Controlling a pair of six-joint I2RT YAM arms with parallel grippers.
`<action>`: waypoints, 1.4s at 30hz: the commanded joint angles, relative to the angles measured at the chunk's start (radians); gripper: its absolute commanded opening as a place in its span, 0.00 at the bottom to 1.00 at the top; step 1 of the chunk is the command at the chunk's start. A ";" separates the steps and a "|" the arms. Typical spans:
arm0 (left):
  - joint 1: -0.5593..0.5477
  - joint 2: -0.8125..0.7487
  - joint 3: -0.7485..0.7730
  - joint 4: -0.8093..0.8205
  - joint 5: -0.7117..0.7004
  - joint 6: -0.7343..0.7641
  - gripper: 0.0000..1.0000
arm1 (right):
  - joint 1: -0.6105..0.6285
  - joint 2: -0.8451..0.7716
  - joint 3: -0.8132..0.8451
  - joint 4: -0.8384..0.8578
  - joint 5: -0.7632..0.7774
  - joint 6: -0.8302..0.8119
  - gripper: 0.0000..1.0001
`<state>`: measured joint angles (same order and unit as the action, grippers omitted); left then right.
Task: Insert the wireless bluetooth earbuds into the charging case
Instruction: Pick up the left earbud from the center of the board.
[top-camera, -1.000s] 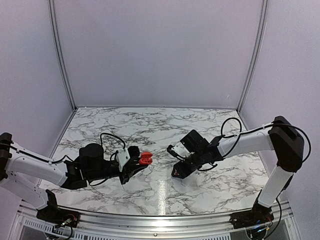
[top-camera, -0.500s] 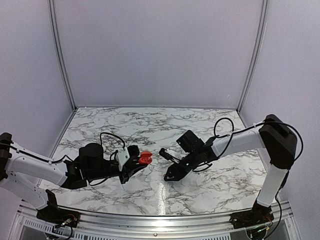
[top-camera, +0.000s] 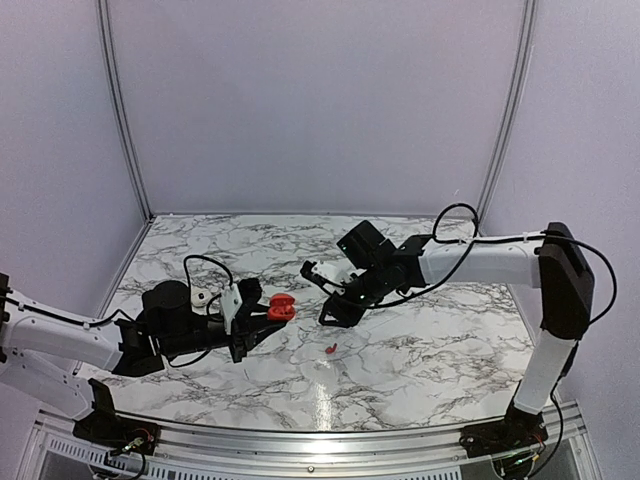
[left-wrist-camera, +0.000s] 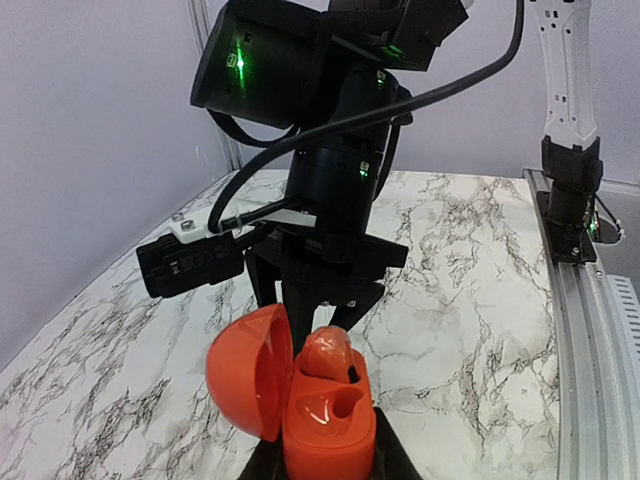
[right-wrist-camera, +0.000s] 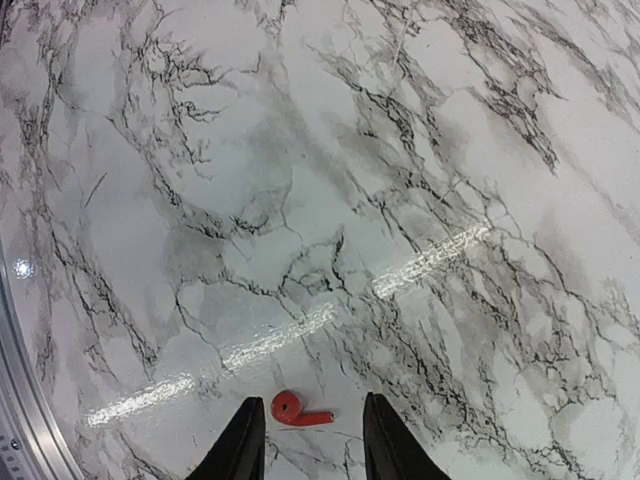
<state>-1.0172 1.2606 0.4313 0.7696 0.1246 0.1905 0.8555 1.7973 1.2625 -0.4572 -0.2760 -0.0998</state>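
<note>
The loose earbud is lying on the marble, away from the empty slot of the charging case, so next my right gripper moves down and closes around the earbud (top-camera: 331, 349) first.
My left gripper (top-camera: 262, 318) is shut on the base of the red charging case (top-camera: 281, 306) and holds it above the table. In the left wrist view the charging case (left-wrist-camera: 330, 425) stands open, lid swung to the left. One red earbud (left-wrist-camera: 328, 352) sits in its far slot; the near slot is empty. My right gripper (top-camera: 328, 317) hangs open just right of the case and shows close behind it in the left wrist view (left-wrist-camera: 318, 300). The other earbud (top-camera: 330, 349) lies on the marble below it, seen between the open fingertips in the right wrist view (right-wrist-camera: 298, 409).
The marble table (top-camera: 430, 340) has purple walls on three sides and a metal rail (top-camera: 300, 440) along the near edge. The right arm's wrist and cables (left-wrist-camera: 320, 70) loom close over the case.
My right gripper rose from the table and moved left, up beside the case. An earbud now lies bare on the marble below it. My left gripper shifted slightly left and up with the case.
</note>
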 joint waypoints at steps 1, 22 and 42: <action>0.012 -0.048 -0.026 0.043 0.059 -0.048 0.00 | 0.069 0.082 0.094 -0.170 0.144 -0.118 0.35; 0.019 -0.070 -0.042 0.049 0.082 -0.050 0.00 | 0.133 0.194 0.141 -0.213 0.239 -0.176 0.35; 0.020 -0.060 -0.045 0.059 0.077 -0.046 0.00 | 0.022 0.178 0.107 -0.190 0.148 -0.003 0.13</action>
<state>-1.0016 1.2034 0.3973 0.7822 0.1940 0.1413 0.9417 2.0052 1.3827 -0.6647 -0.0597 -0.1959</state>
